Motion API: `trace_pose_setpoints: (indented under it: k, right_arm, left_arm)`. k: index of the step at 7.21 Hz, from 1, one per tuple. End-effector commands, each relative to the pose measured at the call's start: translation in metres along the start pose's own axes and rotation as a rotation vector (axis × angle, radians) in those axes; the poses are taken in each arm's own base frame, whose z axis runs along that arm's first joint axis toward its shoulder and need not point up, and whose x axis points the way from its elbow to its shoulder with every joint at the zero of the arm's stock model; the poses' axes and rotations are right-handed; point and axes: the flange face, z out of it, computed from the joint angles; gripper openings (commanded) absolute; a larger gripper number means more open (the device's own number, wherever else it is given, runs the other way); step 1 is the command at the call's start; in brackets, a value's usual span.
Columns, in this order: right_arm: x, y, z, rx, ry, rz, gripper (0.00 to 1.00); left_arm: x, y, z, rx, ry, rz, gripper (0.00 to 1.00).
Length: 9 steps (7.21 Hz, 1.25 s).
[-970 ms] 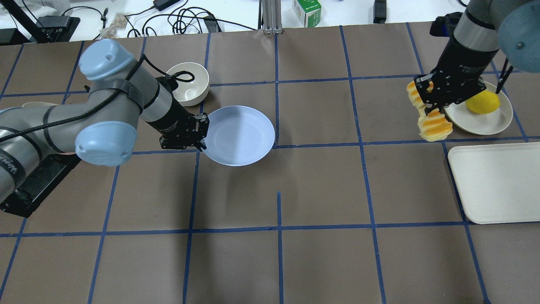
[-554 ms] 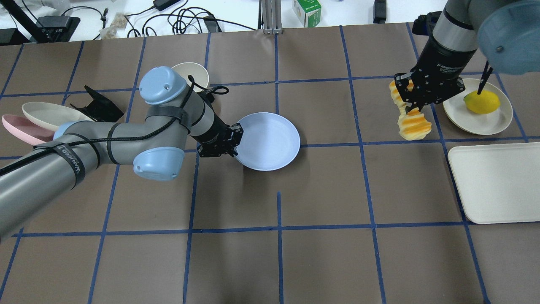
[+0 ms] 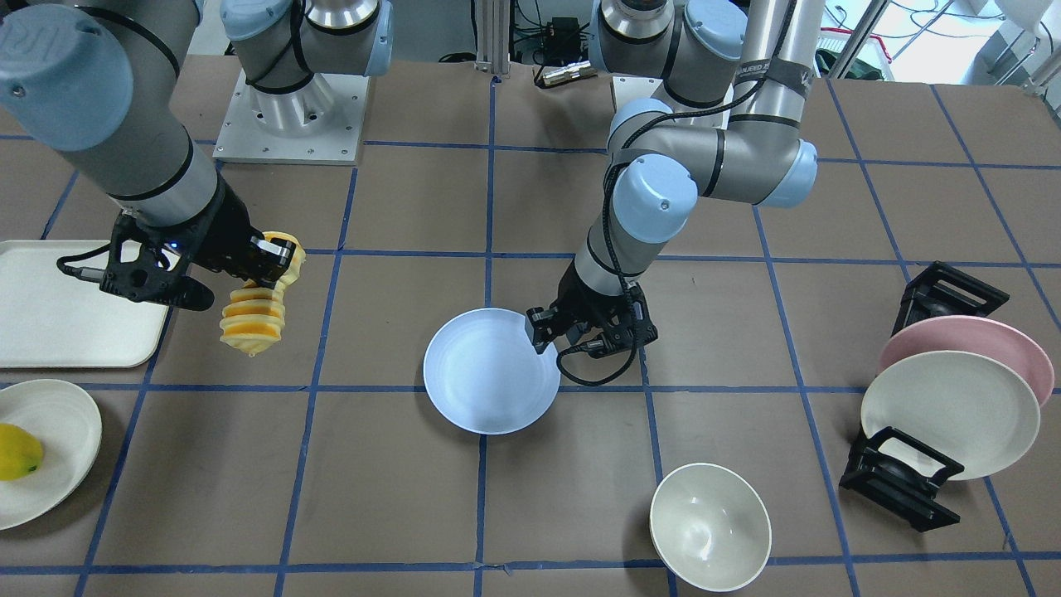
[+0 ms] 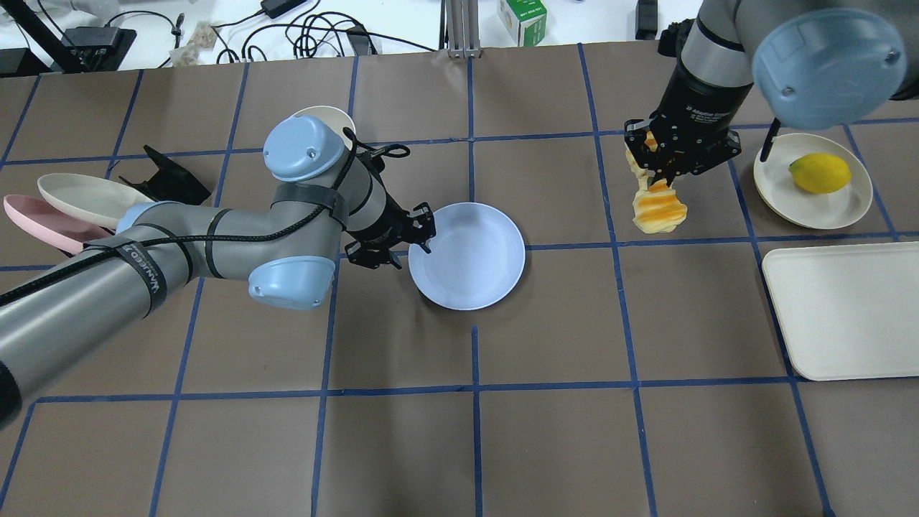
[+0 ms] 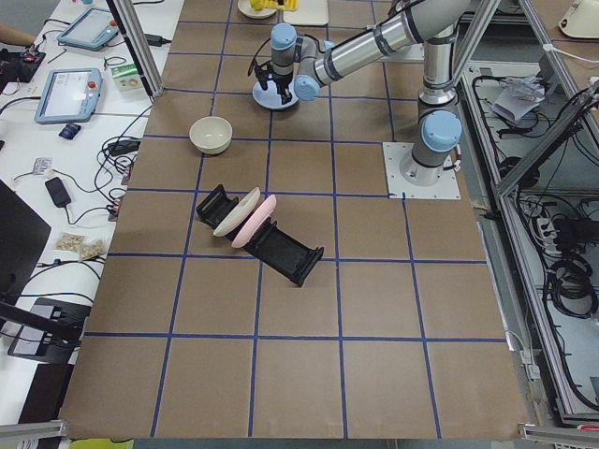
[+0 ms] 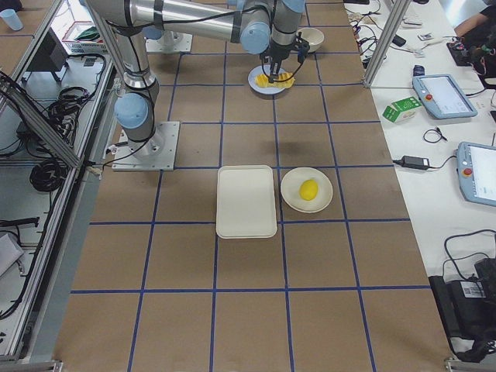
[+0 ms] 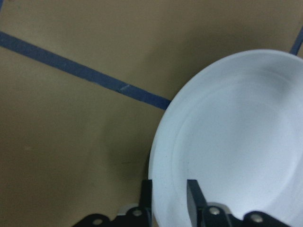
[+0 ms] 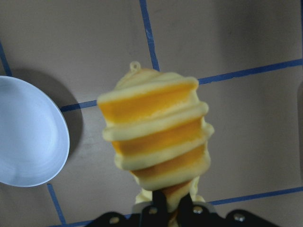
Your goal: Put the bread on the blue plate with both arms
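Note:
I should release the bread from my right gripper on the middle of the blue plate (image 3: 493, 381) (image 8: 13, 123).
The blue plate (image 4: 470, 255) is near the table's middle, and my left gripper (image 4: 422, 233) is open around its left rim. It shows the same way in the front view, with the plate (image 3: 489, 371) let go by the left gripper (image 3: 543, 334), and the left wrist view shows the fingers (image 7: 193, 201) apart around the rim (image 7: 163, 156). My right gripper (image 4: 657, 172) is shut on the bread (image 4: 657, 208), an orange-yellow ridged loaf that hangs down from the jaws above the table, well right of the plate. The bread also shows in the front view (image 3: 253, 319) and in the right wrist view (image 8: 158, 137).
A cream plate (image 4: 840, 201) with a yellow fruit (image 4: 820, 173) and a cream tray (image 4: 847, 309) lie at the right. A white bowl (image 4: 327, 118) sits behind the left arm. A black rack (image 3: 908, 481) holds a pink plate (image 3: 1007, 340) and a cream plate (image 3: 949, 410).
My left gripper has carried the blue plate rightward toward the table's middle. My right gripper has carried the bread leftward, away from the fruit plate.

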Motion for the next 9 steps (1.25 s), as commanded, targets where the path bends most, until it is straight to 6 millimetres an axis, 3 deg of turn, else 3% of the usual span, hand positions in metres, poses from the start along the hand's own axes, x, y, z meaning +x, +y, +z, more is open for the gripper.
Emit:
trace_pose_setpoints:
  k: [1,2,3,4,6,7,8,9]
  right_arm:
    - [-0.035,0.005,0.01,0.019,0.005,-0.009,0.0]
    - [-0.062,0.006,0.026,0.022,0.01,-0.032,0.0]
    - [-0.087,0.009,0.036,0.04,0.006,-0.001,0.0]
    - [-0.116,0.009,0.056,0.049,0.005,0.014,0.0]
    - [-0.167,0.017,0.092,0.066,0.0,-0.009,0.0]
    - [-0.186,0.02,0.11,0.065,-0.002,-0.013,0.0]
    - [-0.201,0.025,0.112,0.093,-0.011,-0.031,0.0]
    - [-0.207,0.026,0.127,0.068,-0.005,-0.033,0.0]
  left_arm:
    - [-0.034,-0.034,-0.096,0.002,-0.086,0.118,0.88]
    - [-0.041,-0.041,-0.16,-0.034,-0.184,0.217,0.92]
    - [-0.035,-0.037,-0.215,-0.067,-0.22,0.243,0.94]
    - [-0.029,-0.032,-0.254,-0.054,-0.215,0.285,1.0]
    - [-0.036,-0.012,-0.285,-0.065,-0.212,0.417,1.0]
    - [-0.035,-0.007,-0.29,-0.058,-0.21,0.424,1.0]
    - [-0.037,-0.001,-0.292,-0.058,-0.229,0.439,1.0]
    - [-0.046,-0.006,-0.282,-0.067,-0.274,0.468,1.0]
